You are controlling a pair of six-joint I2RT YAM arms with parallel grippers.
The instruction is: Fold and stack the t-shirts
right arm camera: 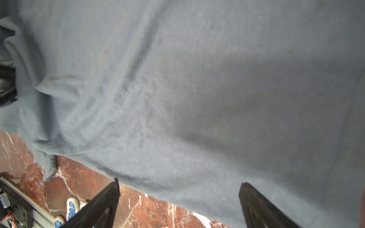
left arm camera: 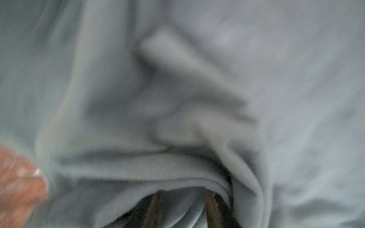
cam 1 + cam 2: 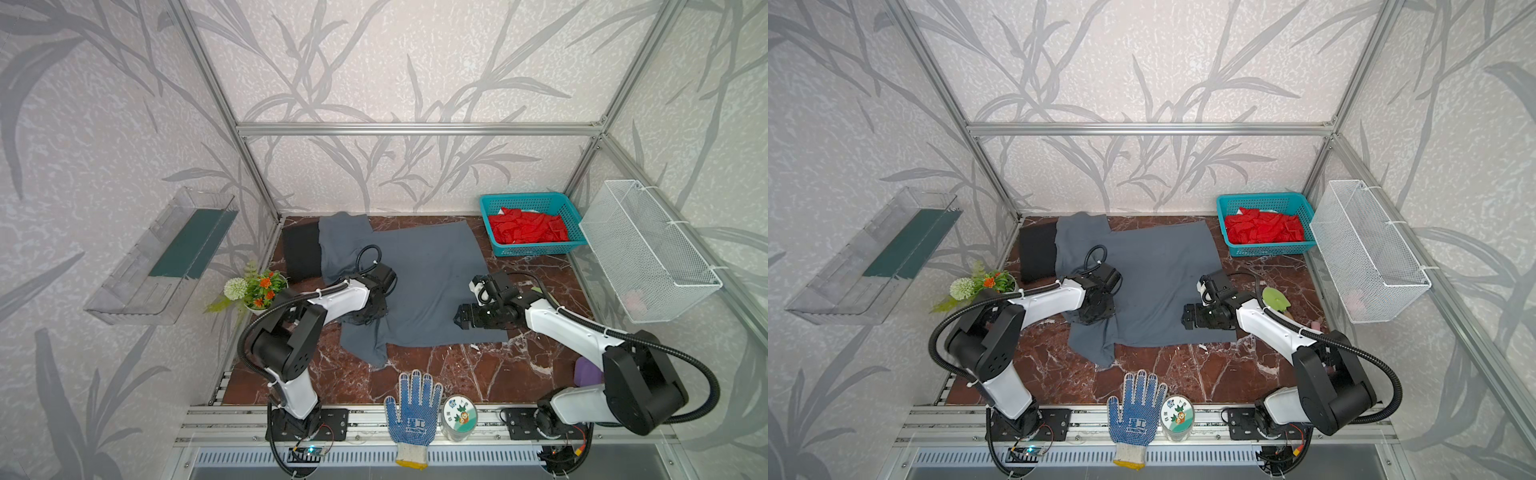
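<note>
The grey t-shirt's front sleeve is bunched in folds around the robot's left gripper, so it should open, grab the sleeve's loose end (image 3: 353,344) and pull it flat toward the front.
A slate grey t-shirt (image 3: 432,282) (image 3: 1163,274) lies spread over the middle of the marble table in both top views. A black t-shirt (image 3: 301,253) (image 3: 1038,253) lies folded at the back left, partly under the grey one's sleeve. My left gripper (image 3: 365,320) (image 3: 1092,316) is pressed down on the grey shirt's left side. In the left wrist view the grey t-shirt (image 2: 197,79) is bunched between the fingers of the left gripper (image 2: 182,194). My right gripper (image 3: 459,322) (image 3: 1187,318) (image 1: 179,181) hangs open over the grey t-shirt's (image 1: 197,79) front right edge, with nothing held.
A teal basket (image 3: 523,195) holding red cloth stands at the back right. A white wire basket (image 3: 648,249) hangs on the right wall. A flower pot (image 3: 257,289) stands at the left edge. A blue-dotted glove (image 3: 413,411) and a tin (image 3: 459,415) lie at the front.
</note>
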